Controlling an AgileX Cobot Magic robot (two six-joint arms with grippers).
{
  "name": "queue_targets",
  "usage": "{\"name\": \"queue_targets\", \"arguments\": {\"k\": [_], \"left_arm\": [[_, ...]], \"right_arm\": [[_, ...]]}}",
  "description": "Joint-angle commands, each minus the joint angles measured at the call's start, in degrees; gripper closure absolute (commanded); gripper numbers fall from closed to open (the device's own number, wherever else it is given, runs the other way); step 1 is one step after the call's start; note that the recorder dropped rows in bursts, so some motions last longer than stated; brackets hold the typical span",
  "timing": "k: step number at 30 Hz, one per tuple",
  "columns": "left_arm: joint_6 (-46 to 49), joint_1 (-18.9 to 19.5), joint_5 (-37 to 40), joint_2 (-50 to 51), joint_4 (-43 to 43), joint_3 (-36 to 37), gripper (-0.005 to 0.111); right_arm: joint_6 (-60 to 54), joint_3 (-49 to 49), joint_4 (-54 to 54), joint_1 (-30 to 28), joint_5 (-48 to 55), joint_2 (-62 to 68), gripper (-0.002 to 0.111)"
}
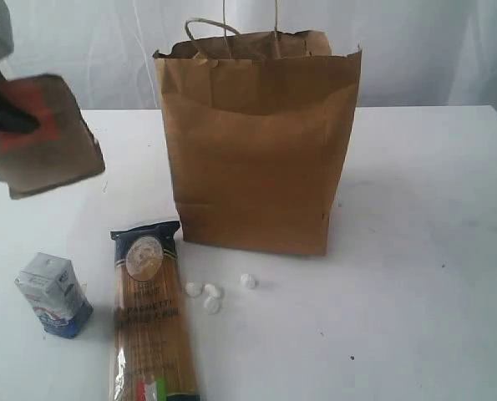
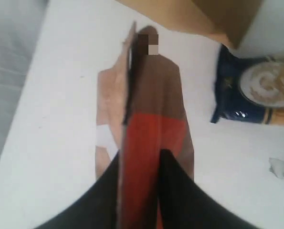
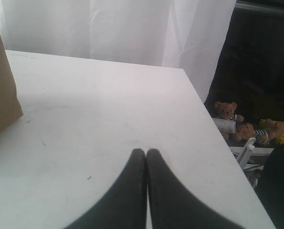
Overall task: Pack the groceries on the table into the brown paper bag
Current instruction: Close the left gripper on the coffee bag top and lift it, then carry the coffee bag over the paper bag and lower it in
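Observation:
Next, my left gripper releases the brown pouch, still tilted above the white table, inside the brown paper bag's open top (image 1: 261, 83), close behind the bag's front side.
My left gripper (image 1: 18, 121) (image 2: 139, 157) is shut on the brown pouch with the orange label (image 1: 48, 142) (image 2: 153, 114). It holds the pouch tilted above the white table (image 1: 415, 251) at the far left. The brown paper bag (image 1: 256, 142) stands upright and open-topped at the middle back; its corner (image 2: 208, 14) shows in the left wrist view. The long spaghetti packet (image 1: 152, 326) (image 2: 256, 95) lies in front of the bag. The small blue-white carton (image 1: 53, 294) stands to the packet's left. My right gripper (image 3: 146, 151) is shut and empty over bare table (image 3: 108, 109), out of the exterior view.
Four small white bits (image 1: 208, 294) lie on the table between the spaghetti packet and the bag. In the right wrist view the bag's side (image 3: 1, 95) is at one edge. Beyond the table's edge (image 3: 213, 138) lie small teddy bears (image 3: 227, 112). A white curtain (image 3: 108, 28) hangs behind.

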Motion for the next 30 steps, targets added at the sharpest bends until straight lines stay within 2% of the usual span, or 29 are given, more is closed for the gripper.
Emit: {"name": "queue_targets", "arguments": {"k": [1, 5, 9, 15, 19, 21, 25, 27, 30], "left_arm": [[-18.1, 0.1, 1.8, -5.8, 0.6, -5.9, 0.107], [-29.1, 0.1, 1.1, -8.9, -2.2, -11.5, 0.107], [-30.2, 0.1, -2.2, -8.0, -15.1, -15.7, 0.107], [-20.6, 0.1, -8.9, -2.5, -44.9, -16.6, 0.107], [-11.5, 0.1, -8.6, 1.5, -62.9, -16.6, 0.107], [-7.0, 0.1, -5.3, 3.7, -70.8, -16.6, 0.107], [-4.5, 0.1, 4.2, 9.3, -71.0, -17.6, 0.107], [-4.5, 0.1, 13.4, 13.6, -71.0, -18.3, 0.107], [-3.7, 0.1, 20.9, 17.4, -71.0, -19.3, 0.107]], "right_arm": [[0.3, 0.2, 0.0, -0.2, -0.7, 0.2, 0.108], [1.9, 0.2, 0.0, -0.2, -0.7, 0.2, 0.108], [1.9, 0.2, 0.0, -0.2, -0.7, 0.2, 0.108], [2.0, 0.2, 0.0, -0.2, -0.7, 0.2, 0.108], [2.3, 0.2, 0.0, -0.2, -0.7, 0.2, 0.108], [3.3, 0.2, 0.0, -0.2, -0.7, 0.2, 0.108], [3.3, 0.2, 0.0, -0.2, -0.7, 0.2, 0.108], [3.3, 0.2, 0.0, -0.2, -0.6, 0.2, 0.108], [3.3, 0.2, 0.0, -0.2, -0.6, 0.2, 0.108]]}}
